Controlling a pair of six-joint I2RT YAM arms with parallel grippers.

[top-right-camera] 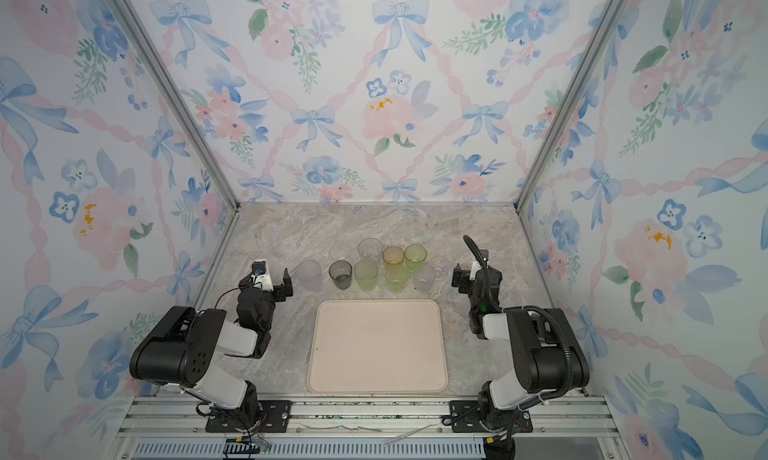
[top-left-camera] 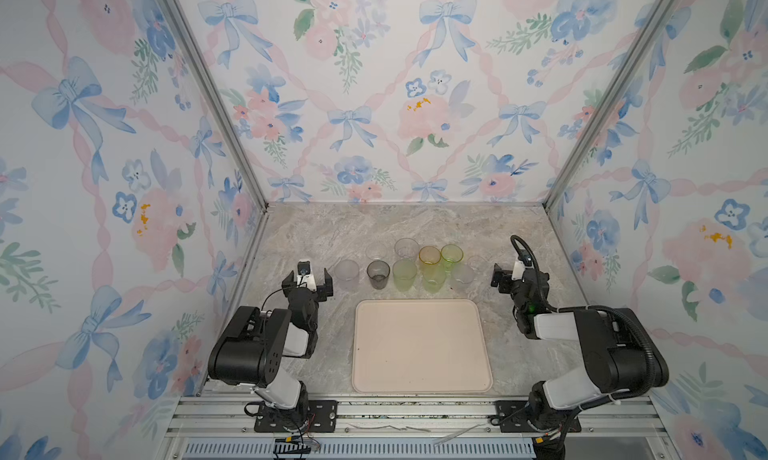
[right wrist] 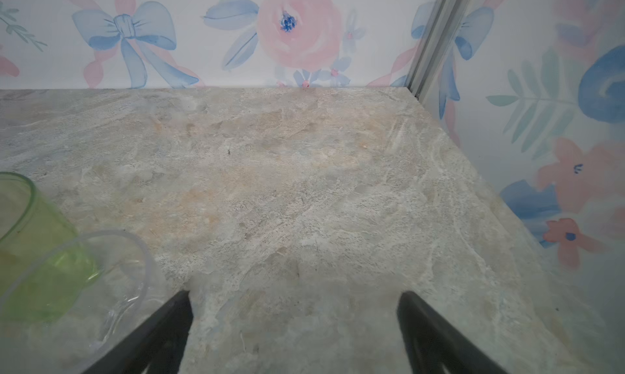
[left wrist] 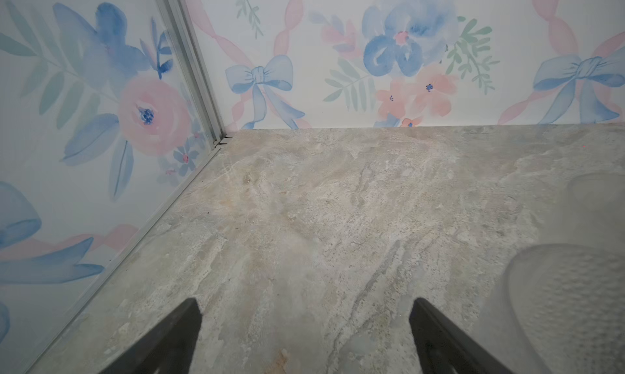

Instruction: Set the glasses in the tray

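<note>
The frosted glass's rim (top-left-camera: 335,266) (left wrist: 509,279) has a side facing away from the smoky grey glass. My left gripper will close on it on that side.
The glasses stand in two loose rows behind the tray (top-left-camera: 419,379) (top-right-camera: 376,374), a cream rectangle with nothing on it. In both top views, a frosted glass (top-left-camera: 346,272) (top-right-camera: 308,272) stands at the left end, then a smoky grey one (top-left-camera: 377,274) (top-right-camera: 340,274), pale green ones (top-left-camera: 403,274) and an amber one (top-left-camera: 429,255). My left gripper (top-left-camera: 308,280) (top-right-camera: 269,280) (left wrist: 305,303) is open and empty, just left of the frosted glass (left wrist: 568,304). My right gripper (top-left-camera: 500,277) (top-right-camera: 459,277) (right wrist: 295,294) is open and empty, right of a clear glass (right wrist: 111,271) and a green glass (right wrist: 37,254).
Floral walls with metal corner posts (top-left-camera: 216,104) close in the marble table (top-left-camera: 332,225) on three sides. A metal rail (top-left-camera: 415,412) runs along the front edge, carrying both arm bases.
</note>
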